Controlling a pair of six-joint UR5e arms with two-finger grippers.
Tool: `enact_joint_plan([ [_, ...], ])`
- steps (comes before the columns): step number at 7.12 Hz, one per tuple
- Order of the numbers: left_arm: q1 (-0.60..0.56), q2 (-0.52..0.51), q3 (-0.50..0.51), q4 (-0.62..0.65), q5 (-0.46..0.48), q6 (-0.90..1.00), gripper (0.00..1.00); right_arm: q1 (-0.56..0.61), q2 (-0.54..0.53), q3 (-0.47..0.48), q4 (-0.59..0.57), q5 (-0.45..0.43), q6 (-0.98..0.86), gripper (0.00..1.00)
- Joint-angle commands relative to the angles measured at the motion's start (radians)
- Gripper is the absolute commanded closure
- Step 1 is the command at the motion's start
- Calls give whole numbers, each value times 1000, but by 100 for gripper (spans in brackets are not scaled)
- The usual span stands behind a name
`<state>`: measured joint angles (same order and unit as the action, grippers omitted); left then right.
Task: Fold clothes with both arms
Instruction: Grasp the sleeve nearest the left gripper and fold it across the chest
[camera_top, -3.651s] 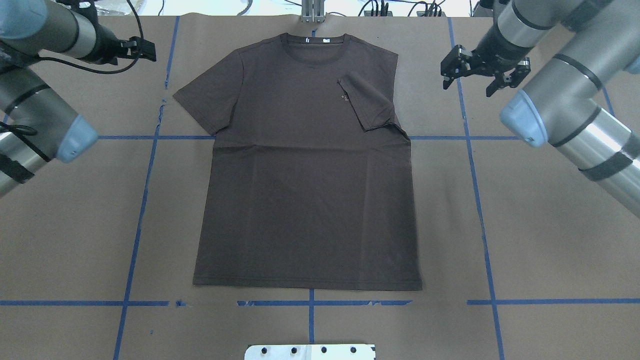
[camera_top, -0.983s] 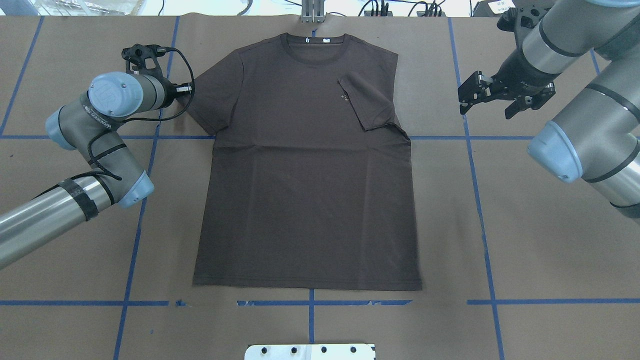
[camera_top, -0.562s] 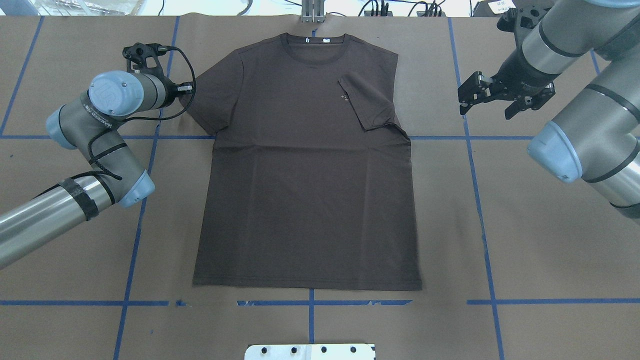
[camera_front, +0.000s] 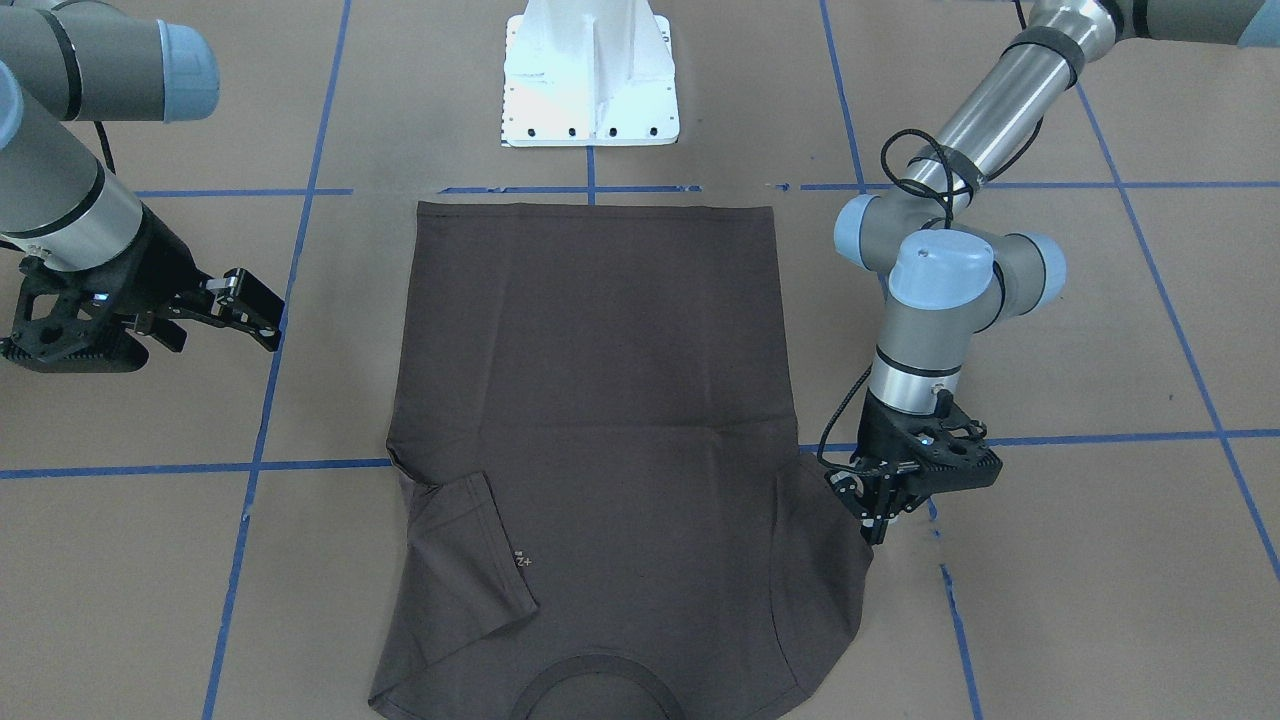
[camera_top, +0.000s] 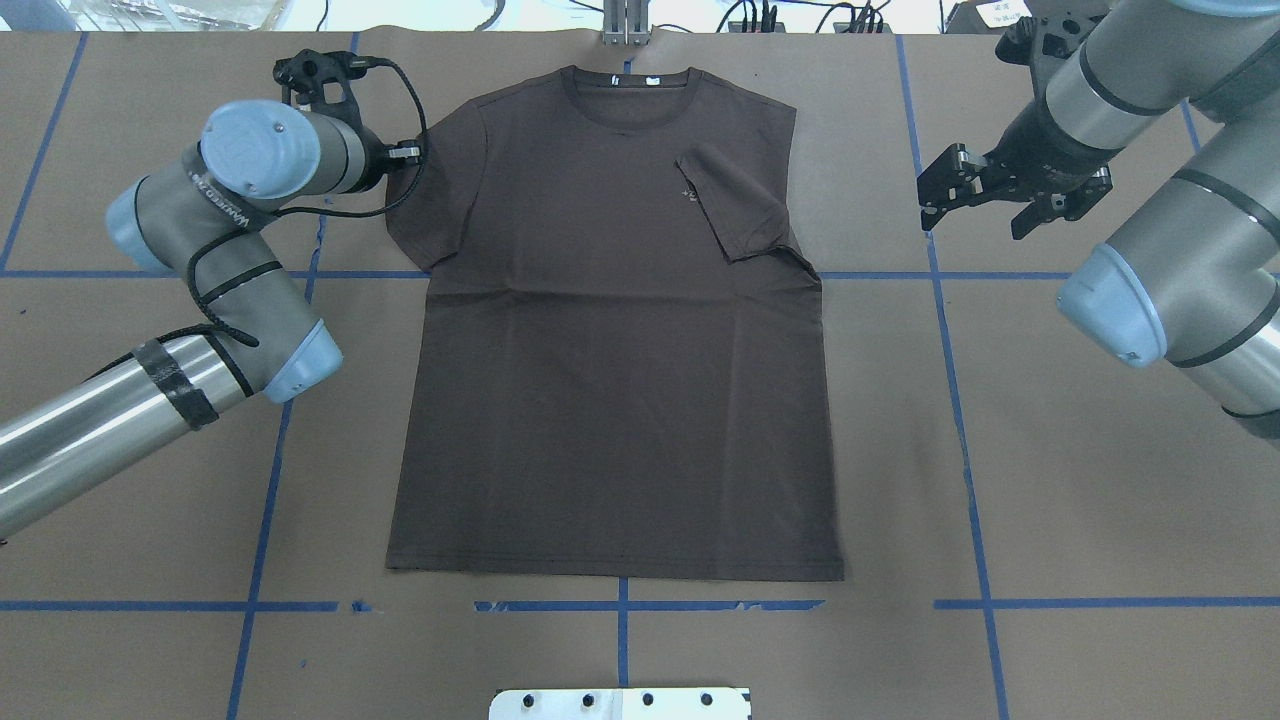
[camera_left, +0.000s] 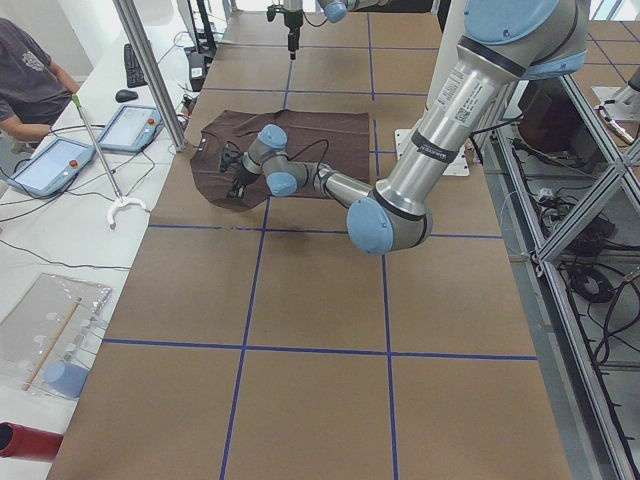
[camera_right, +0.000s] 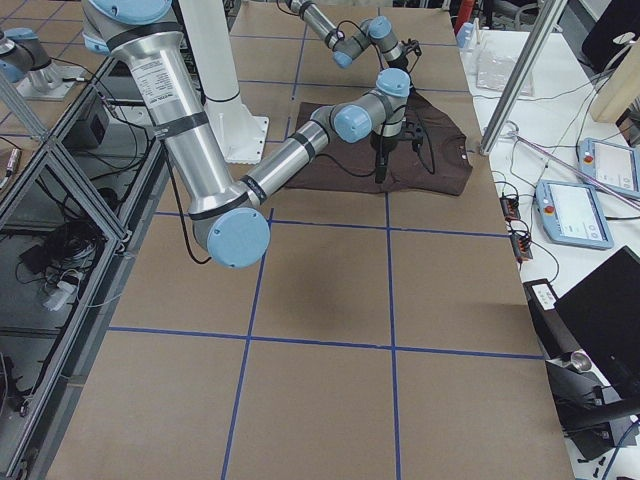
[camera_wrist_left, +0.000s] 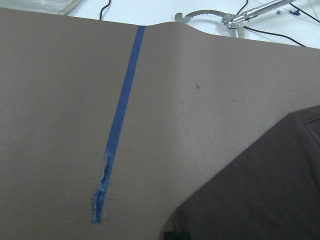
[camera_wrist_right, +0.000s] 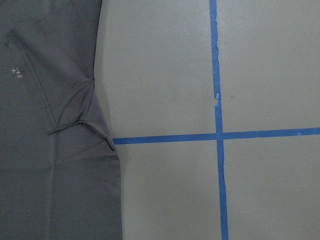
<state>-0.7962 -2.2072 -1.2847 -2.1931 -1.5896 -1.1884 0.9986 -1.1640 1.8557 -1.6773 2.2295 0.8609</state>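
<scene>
The left gripper needs to release the sleeve's edge on the chest (camera_front: 638, 548) between the small pale logo and its seam.
The dark brown-grey T-shirt (camera_top: 610, 330) lies flat on the brown paper with its collar at the far edge. It also shows in the front view (camera_front: 600, 430). One sleeve (camera_top: 735, 205) is folded in over the chest beside the small pale logo. My left gripper (camera_front: 878, 512) is tilted at the other sleeve (camera_front: 825, 560), fingers close together on its edge. In the overhead view the wrist hides it. The left wrist view shows mostly bare paper, with that sleeve's edge (camera_wrist_left: 260, 195) in the lower right corner. My right gripper (camera_top: 972, 222) is open and empty above bare paper to the right of the shirt.
The white base pedestal (camera_front: 590, 80) stands at the shirt's hem end. Blue tape lines (camera_top: 950, 330) cross the paper. Cables and a metal post (camera_top: 622, 25) sit beyond the collar. An operator (camera_left: 30, 75) and tablets (camera_left: 130, 125) are at the far side.
My left arm has moved right, toward the shirt, and the sleeve's outer edge has shifted inward with it. Earlier it came down from the table's left edge. The right arm barely moved.
</scene>
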Motion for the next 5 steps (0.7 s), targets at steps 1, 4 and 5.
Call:
enact_joint_plan([
  [1, 21, -151, 51, 113, -7, -110, 100, 0, -16, 14, 1, 1, 0, 0],
  [4, 121, -339, 306, 93, 6, -266, 100, 0, -16, 14, 1, 1, -9, 0],
  [5, 127, -339, 327, 54, 6, -280, 100, 0, -16, 14, 1, 1, -6, 0],
])
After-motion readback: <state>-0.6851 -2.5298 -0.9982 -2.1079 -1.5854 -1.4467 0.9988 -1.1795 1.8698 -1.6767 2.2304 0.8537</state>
